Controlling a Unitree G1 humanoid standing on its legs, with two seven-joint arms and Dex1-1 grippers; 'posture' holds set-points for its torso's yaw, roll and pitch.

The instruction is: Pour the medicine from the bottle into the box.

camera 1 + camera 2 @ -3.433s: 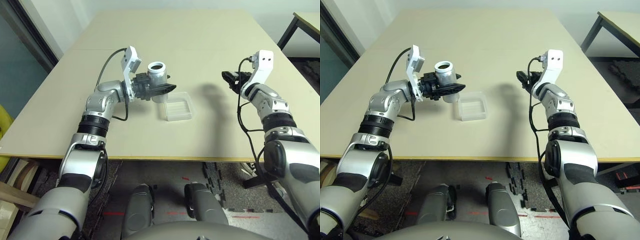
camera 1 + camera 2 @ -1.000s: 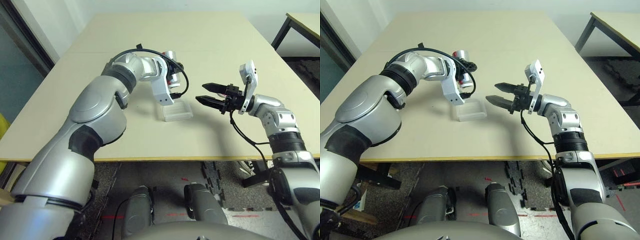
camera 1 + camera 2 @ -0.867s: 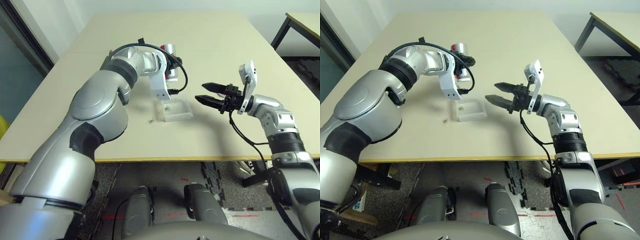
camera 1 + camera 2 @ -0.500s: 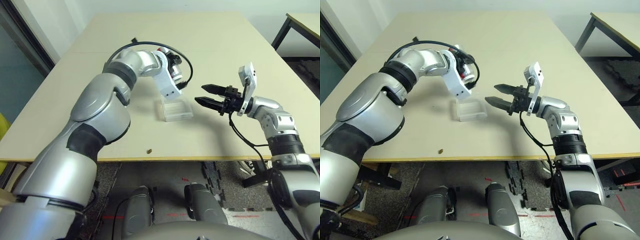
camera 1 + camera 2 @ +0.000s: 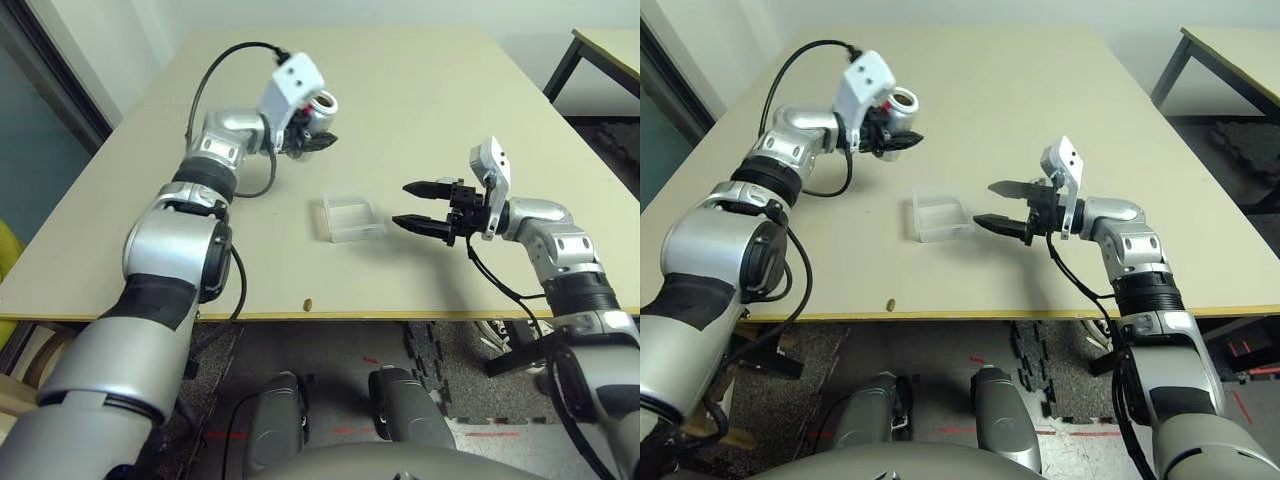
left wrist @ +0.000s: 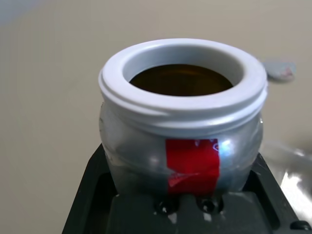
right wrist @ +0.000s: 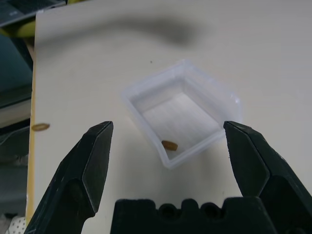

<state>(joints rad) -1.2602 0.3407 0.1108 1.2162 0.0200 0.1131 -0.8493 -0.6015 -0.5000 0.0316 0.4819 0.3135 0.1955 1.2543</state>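
The robot's left gripper should set the bottle down on the bare table [image 5: 262, 202] beside the box, opposite the right gripper.
My left gripper [image 5: 316, 137] is shut on the bottle [image 5: 321, 104], a small silvery bottle with a red mark [image 6: 191, 161], held above the table, behind and left of the box. Its mouth [image 6: 181, 79] is uncapped and shows dark contents. The box [image 5: 353, 215], clear plastic, sits on the table's middle with one brown pill [image 7: 169, 144] inside. My right gripper [image 5: 416, 205] hovers just right of the box, open, its fingers [image 7: 97, 151] spread about as wide as the box and empty.
One brown pill [image 5: 308, 303] lies loose on the table near the front edge, left of the box. A small grey disc [image 6: 278, 69] with a red mark lies on the table beyond the bottle. A dark-legged second table [image 5: 600, 45] stands at far right.
My left arm has swung the bottle up and back, away from over the box, turning it from tipped towards upright. A pill dropped onto the table and ended near the front edge. My right gripper edged towards the table's front edge.
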